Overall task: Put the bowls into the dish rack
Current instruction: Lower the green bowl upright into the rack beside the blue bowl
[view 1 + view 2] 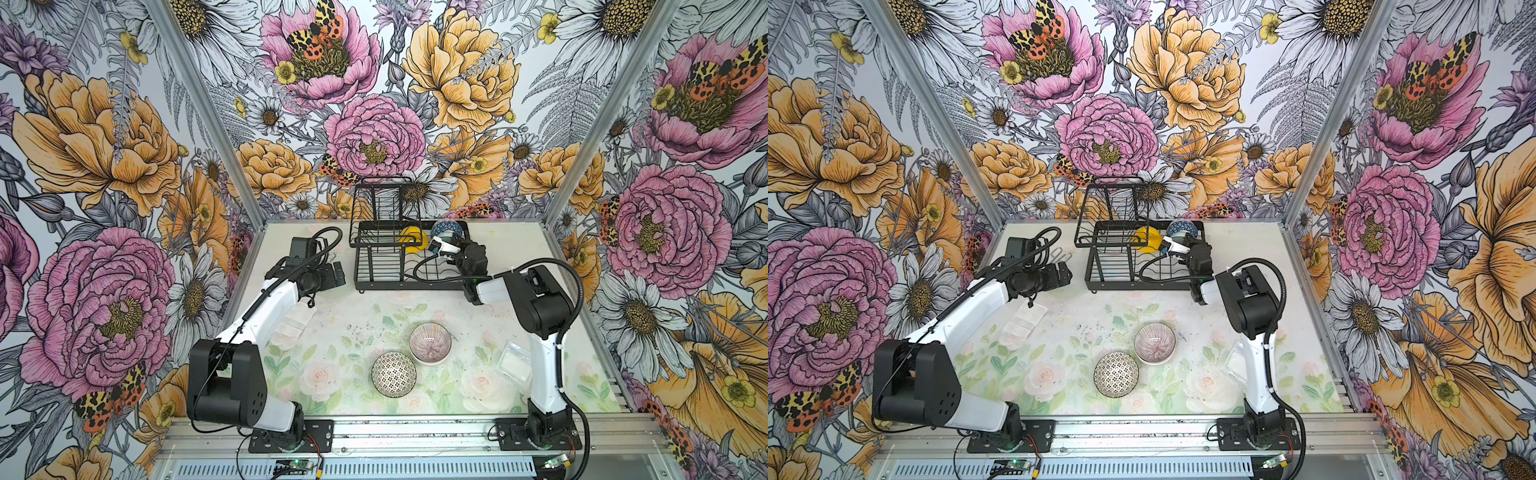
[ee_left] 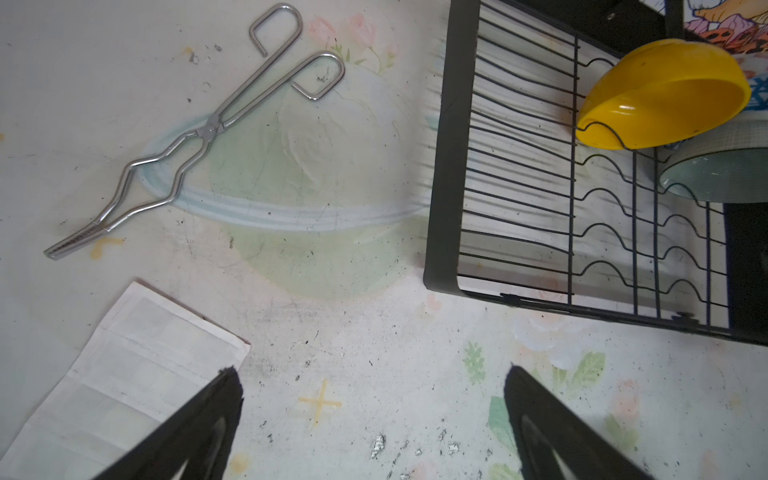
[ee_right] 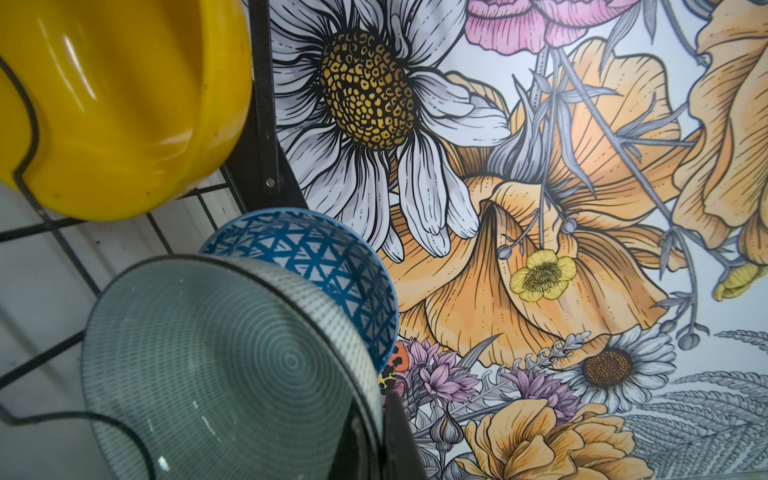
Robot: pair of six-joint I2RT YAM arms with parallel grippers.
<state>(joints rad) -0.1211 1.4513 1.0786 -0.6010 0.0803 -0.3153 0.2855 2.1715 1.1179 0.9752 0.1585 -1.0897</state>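
Note:
Next, my right gripper lets go of the pale teal bowl in the rack slot (image 1: 444,245) (image 3: 240,368), just in front of the bowl with the blue pattern.
The black wire dish rack (image 1: 376,283) stands at the back of the table. A yellow bowl (image 1: 412,243) leans on edge in its slots, and a blue-patterned bowl (image 3: 328,266) stands behind it to the right. My right gripper (image 3: 380,436) is shut on the rim of a pale teal bowl (image 3: 216,361), held tilted over the rack just in front of the blue one. A pink-striped bowl (image 1: 430,343) and a black-and-white patterned bowl (image 1: 393,374) sit upright on the mat near the front. My left gripper (image 2: 372,374) hangs open and empty over the table left of the rack.
Thin metal tongs (image 2: 199,133) lie on the table left of the rack. A white paper sheet (image 2: 124,374) lies beside the left gripper. A clear square plastic tub (image 1: 515,361) sits at the right, next to the right arm's base.

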